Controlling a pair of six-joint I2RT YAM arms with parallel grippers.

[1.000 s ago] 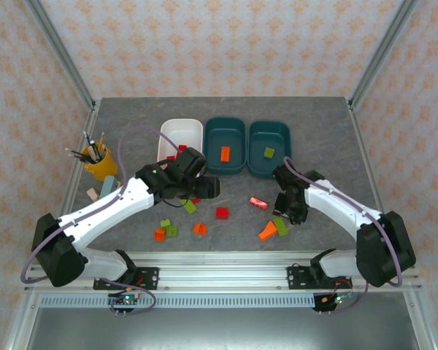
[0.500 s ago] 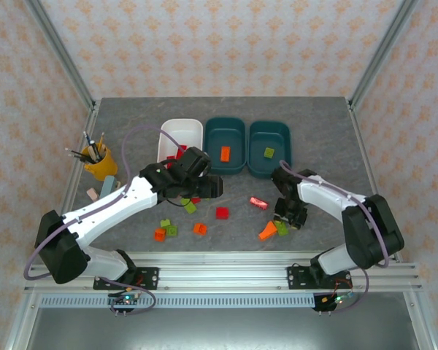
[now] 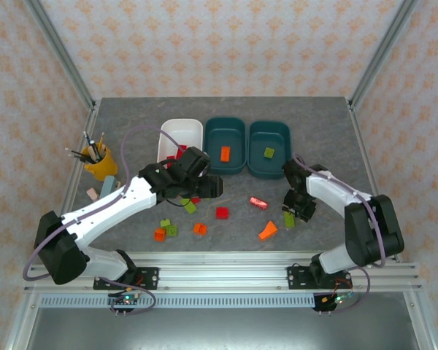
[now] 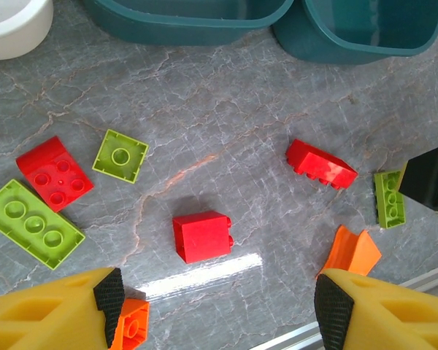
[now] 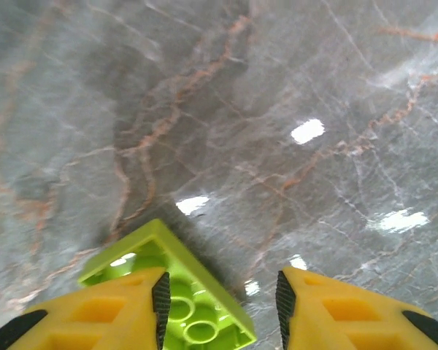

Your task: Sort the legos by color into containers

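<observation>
My right gripper needs to open, turn its fingers square and grip the lego's long sides [image 5: 207, 280], because the green lego lies slanted under one of its fingers.
My right gripper [image 3: 294, 212] hangs low over the table at the right, its jaws a little apart. A lime green lego [image 5: 177, 292] lies underside up against the left finger, with a clear gap to the right finger [image 5: 286, 306]. It shows as the green lego [image 3: 289, 219] beside an orange one [image 3: 267, 231]. My left gripper [image 4: 219, 302] stands open above a red lego [image 4: 202, 235]. A white container [image 3: 181, 122] and two teal containers [image 3: 225, 121] [image 3: 269, 125] stand at the back. The teal ones hold an orange lego [image 3: 225, 153] and a green lego [image 3: 269, 152].
Loose legos lie mid-table: another red lego [image 3: 258, 202], a green one [image 3: 190, 207], orange and green ones [image 3: 159, 234] [image 3: 172, 230] near the front. A yellow cup of pencils [image 3: 98, 162] stands at the left. The metal rail [image 3: 219, 270] runs along the near edge.
My right gripper has swung right and back, and the green lego went with it, away from the orange one. Its jaws have stayed slightly apart. The left arm has barely shifted.
</observation>
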